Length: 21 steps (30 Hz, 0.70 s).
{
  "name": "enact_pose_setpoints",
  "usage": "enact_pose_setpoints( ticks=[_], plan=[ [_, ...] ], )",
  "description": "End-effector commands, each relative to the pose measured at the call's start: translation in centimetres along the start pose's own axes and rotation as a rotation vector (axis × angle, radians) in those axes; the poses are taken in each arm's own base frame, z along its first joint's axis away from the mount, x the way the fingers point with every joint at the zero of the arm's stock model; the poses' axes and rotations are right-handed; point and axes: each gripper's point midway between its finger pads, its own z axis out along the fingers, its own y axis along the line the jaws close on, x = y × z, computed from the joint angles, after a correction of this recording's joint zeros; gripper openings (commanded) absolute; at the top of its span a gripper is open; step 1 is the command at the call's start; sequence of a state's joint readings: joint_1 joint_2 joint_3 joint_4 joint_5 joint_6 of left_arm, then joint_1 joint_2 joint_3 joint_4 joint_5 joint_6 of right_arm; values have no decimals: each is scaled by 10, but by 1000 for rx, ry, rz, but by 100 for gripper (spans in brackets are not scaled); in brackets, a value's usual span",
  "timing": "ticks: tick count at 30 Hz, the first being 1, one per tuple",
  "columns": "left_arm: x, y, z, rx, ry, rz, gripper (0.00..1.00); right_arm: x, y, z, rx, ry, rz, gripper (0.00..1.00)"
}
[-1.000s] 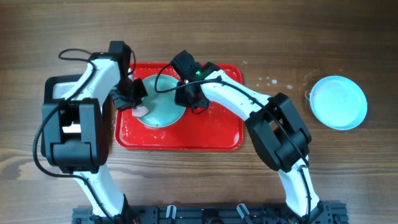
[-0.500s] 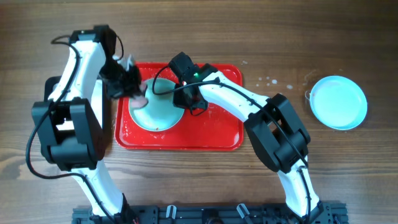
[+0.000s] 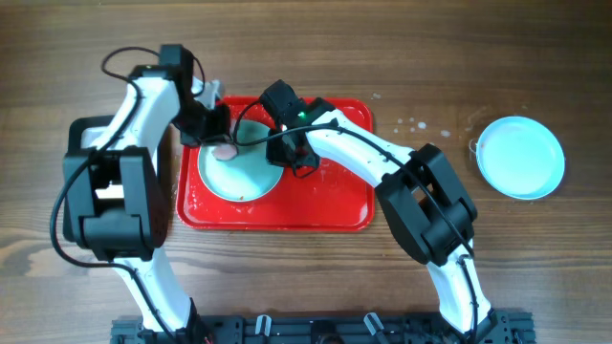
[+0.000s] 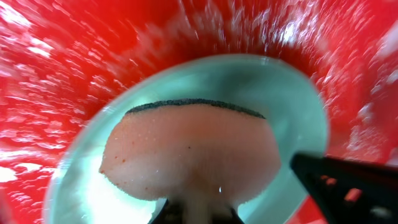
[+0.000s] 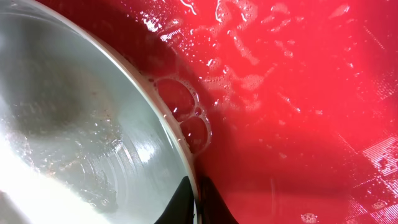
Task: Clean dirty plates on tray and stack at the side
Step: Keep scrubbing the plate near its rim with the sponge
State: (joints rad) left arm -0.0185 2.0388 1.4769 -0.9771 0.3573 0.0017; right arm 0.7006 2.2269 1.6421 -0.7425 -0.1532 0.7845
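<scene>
Next, my right gripper lets go of the pale turquoise plate on top of the light blue plate [image 3: 519, 170] on the bare wood.
A pale turquoise plate [image 3: 245, 172] lies on the wet red tray [image 3: 325, 205]. My left gripper [image 3: 216, 134] is shut on a pink sponge [image 3: 225, 150] with a dark scrub edge and presses it on the plate's upper left; the sponge [image 4: 189, 152] fills the left wrist view over the plate [image 4: 292, 99]. My right gripper [image 3: 293, 153] is shut on the plate's right rim [image 5: 177, 143], one finger on each side, over the tray [image 5: 298, 112]. A second light blue plate [image 3: 521, 158] lies on the table at the right. A third plate is not in view.
A black-rimmed tray [image 3: 84, 134] sits at the left, mostly under my left arm. Soap bubbles and water lie on the red tray beside the plate [image 5: 186, 112]. Water drops mark the wood near the right plate [image 3: 411, 124].
My left gripper swept the sponge from the plate's left edge up and outward, then back right onto the plate. The plate shifted slightly left. The right gripper kept its hold.
</scene>
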Motion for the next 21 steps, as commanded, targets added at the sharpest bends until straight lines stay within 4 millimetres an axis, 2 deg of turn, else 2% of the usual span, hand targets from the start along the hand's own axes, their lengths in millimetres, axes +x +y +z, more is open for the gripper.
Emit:
enact_pose_setpoints(
  ticks=[1,5,8,14,17,21],
  plan=[
    [20,14,29,-91,53,78,4,20,-49,44,160,66,27,4],
    [25,27,45,-116,35,52,4,20,-49,44,160,66,27,4],
    [21,50,47,-233,2,-6,4,20,-49,44,160,67,26,4],
    [15,110,24,-560,-49,-89,4,20,-49,44,157,67,26,4],
    [15,130,14,-657,-75,-153,4,20,-48,44,156,67,27,4],
    [14,144,7,-739,-84,-156,4,19,-48,44,154,65,26,4]
  ],
)
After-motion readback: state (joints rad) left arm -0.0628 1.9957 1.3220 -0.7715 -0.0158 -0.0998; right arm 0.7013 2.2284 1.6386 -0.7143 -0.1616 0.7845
